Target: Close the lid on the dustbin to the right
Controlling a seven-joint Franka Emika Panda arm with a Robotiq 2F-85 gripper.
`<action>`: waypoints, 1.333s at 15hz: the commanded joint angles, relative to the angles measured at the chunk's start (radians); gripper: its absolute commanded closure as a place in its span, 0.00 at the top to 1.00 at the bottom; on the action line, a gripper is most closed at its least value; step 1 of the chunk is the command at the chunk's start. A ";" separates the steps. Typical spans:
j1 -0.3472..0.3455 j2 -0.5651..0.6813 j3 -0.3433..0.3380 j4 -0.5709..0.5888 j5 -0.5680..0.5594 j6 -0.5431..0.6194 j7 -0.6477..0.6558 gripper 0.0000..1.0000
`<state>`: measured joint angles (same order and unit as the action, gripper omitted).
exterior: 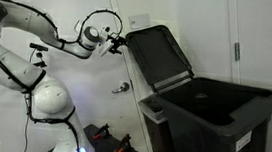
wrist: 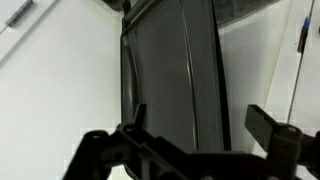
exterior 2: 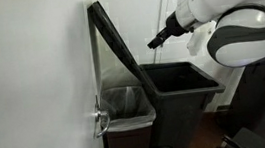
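Observation:
I should close my gripper on the rim at the upper corner [exterior: 129,36] [wrist: 197,122] of the dustbin's raised lid, because the lid can be swung down from there.
The big black dustbin [exterior: 222,120] stands on the floor and also shows in an exterior view [exterior 2: 180,91]. Its lid [exterior: 158,54] is raised, standing nearly upright and leaning back toward the white wall; it shows in both exterior views [exterior 2: 117,45]. My gripper [exterior: 114,42] is at the height of the lid's upper edge, close beside it, and in an exterior view [exterior 2: 155,41] it points at the lid's face. In the wrist view the lid [wrist: 170,70] fills the middle and my gripper [wrist: 200,125] is open, with its fingers spread across the lid's width. It holds nothing.
A white door or wall with a metal handle [exterior: 122,87] is behind the lid, the handle also seen low down [exterior 2: 100,121]. A smaller bin with a clear liner [exterior 2: 126,103] sits beside the dustbin. Dark and red gear [exterior: 110,141] lies by my base.

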<state>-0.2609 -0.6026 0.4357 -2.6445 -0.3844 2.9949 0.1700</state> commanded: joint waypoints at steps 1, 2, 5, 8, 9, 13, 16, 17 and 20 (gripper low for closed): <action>-0.262 0.064 0.231 0.106 -0.124 0.139 0.153 1.00; -0.340 0.066 0.304 0.136 -0.134 0.156 0.189 1.00; -0.558 0.086 0.523 0.229 -0.114 0.159 0.258 1.00; -0.479 0.063 0.458 0.175 -0.097 0.144 0.218 1.00; -0.471 0.062 0.454 0.172 -0.097 0.144 0.218 1.00; -0.525 0.029 0.498 0.175 -0.106 0.159 0.245 1.00; -0.638 -0.009 0.621 0.208 -0.110 0.179 0.275 1.00; -0.674 -0.023 0.661 0.221 -0.106 0.178 0.283 1.00; -0.783 -0.079 0.788 0.253 0.016 0.180 0.224 1.00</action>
<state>-0.9274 -0.6034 1.1133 -2.4195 -0.4807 3.1445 0.4333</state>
